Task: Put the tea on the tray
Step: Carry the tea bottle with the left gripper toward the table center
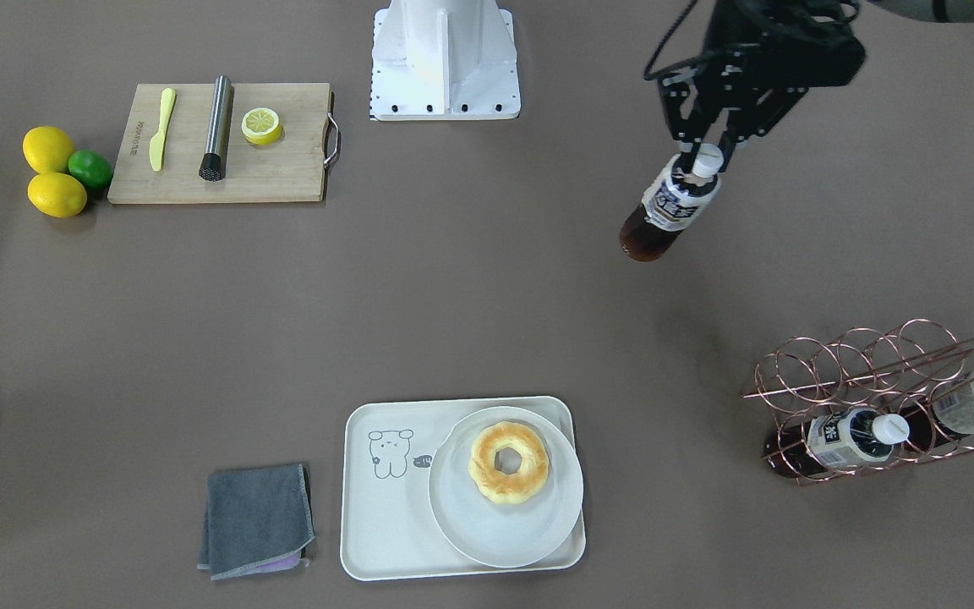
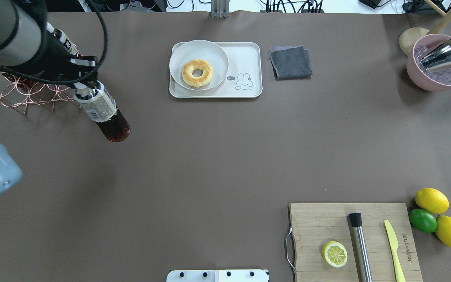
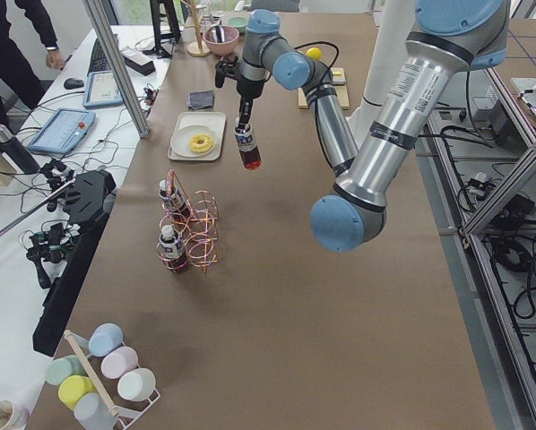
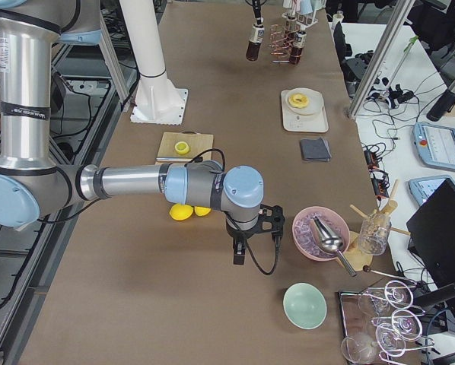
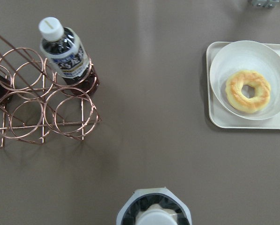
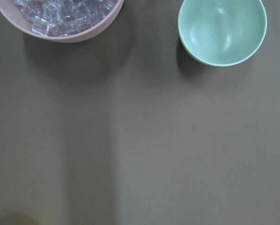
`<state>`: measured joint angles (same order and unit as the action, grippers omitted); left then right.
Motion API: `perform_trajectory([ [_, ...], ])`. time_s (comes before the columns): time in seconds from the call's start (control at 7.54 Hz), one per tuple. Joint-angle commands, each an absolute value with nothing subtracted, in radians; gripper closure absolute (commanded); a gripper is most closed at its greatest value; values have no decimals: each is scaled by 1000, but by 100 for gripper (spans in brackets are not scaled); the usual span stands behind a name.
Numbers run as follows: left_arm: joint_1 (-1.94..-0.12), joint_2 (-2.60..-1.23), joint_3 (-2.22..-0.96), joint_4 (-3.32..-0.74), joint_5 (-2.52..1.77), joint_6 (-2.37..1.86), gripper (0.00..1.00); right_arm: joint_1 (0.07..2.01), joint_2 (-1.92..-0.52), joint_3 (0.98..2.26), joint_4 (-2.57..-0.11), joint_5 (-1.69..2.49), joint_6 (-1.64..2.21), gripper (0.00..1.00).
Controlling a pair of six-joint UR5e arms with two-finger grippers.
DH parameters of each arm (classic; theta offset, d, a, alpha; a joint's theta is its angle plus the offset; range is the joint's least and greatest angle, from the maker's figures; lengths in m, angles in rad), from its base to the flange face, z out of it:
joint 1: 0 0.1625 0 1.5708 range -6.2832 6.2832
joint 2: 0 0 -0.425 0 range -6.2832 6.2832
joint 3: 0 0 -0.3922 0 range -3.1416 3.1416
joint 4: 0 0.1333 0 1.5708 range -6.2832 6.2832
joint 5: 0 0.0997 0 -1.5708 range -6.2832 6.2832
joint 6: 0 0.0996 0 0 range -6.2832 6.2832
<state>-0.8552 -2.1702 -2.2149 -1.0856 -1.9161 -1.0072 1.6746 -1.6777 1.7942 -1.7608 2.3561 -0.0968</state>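
The robot's left gripper needs to put the tea down on the bare table (image 1: 458,265) (image 5: 266,211) between the white base and the tray.
My left gripper (image 1: 704,161) is shut on the white cap of the tea (image 1: 671,210), a small bottle of dark reddish-brown drink with a white and dark-blue label. The bottle hangs below the fingers, above the table, between the wire rack and the tray; it also shows in the overhead view (image 2: 103,112). The cream tray (image 1: 385,516) with a cartoon animal lies at the table's far side (image 2: 247,55), well apart from the bottle. My right gripper (image 4: 240,257) shows only in the exterior right view, near a pink bowl; I cannot tell if it is open.
A round plate (image 1: 529,541) with a doughnut (image 1: 508,463) covers part of the tray. A copper wire rack (image 1: 859,372) holds two more bottles. A grey cloth (image 1: 256,520) lies beside the tray. A cutting board (image 1: 284,173), lemons, a pink ice bowl (image 2: 417,74) and a green bowl (image 6: 222,30) stand elsewhere.
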Motion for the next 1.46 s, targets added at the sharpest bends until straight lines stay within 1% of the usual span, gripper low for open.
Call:
perform_trajectory([
  [0.0, -698, -2365, -2139, -985, -1812, -1159, 100, 1674, -1678, 1790, -1761, 2370, -97, 0],
  [0.13, -625, -2405, -2105, -985, -1736, -1207, 100, 1674, -1678, 1790, -1761, 2372, -97, 0],
  [0.27, -570, -2466, -2038, -994, -1694, -1256, 100, 1674, -1680, 1792, -1761, 2382, -97, 0],
  [0.4, -548, -2514, -1982, -1002, -1692, -1294, 100, 1674, -1680, 1792, -1761, 2384, -97, 0],
  [0.66, -503, -2511, -1900, -1145, -1660, -1353, 100, 1675, -1683, 1792, -1761, 2384, -98, 0],
  [0.8, -468, -2507, -1878, -1175, -1616, -1358, 100, 1675, -1684, 1790, -1761, 2384, -97, 0],
  [1.33, -431, -2461, -1855, -1219, -1589, -1356, 100, 1675, -1684, 1790, -1761, 2384, -97, 0],
])
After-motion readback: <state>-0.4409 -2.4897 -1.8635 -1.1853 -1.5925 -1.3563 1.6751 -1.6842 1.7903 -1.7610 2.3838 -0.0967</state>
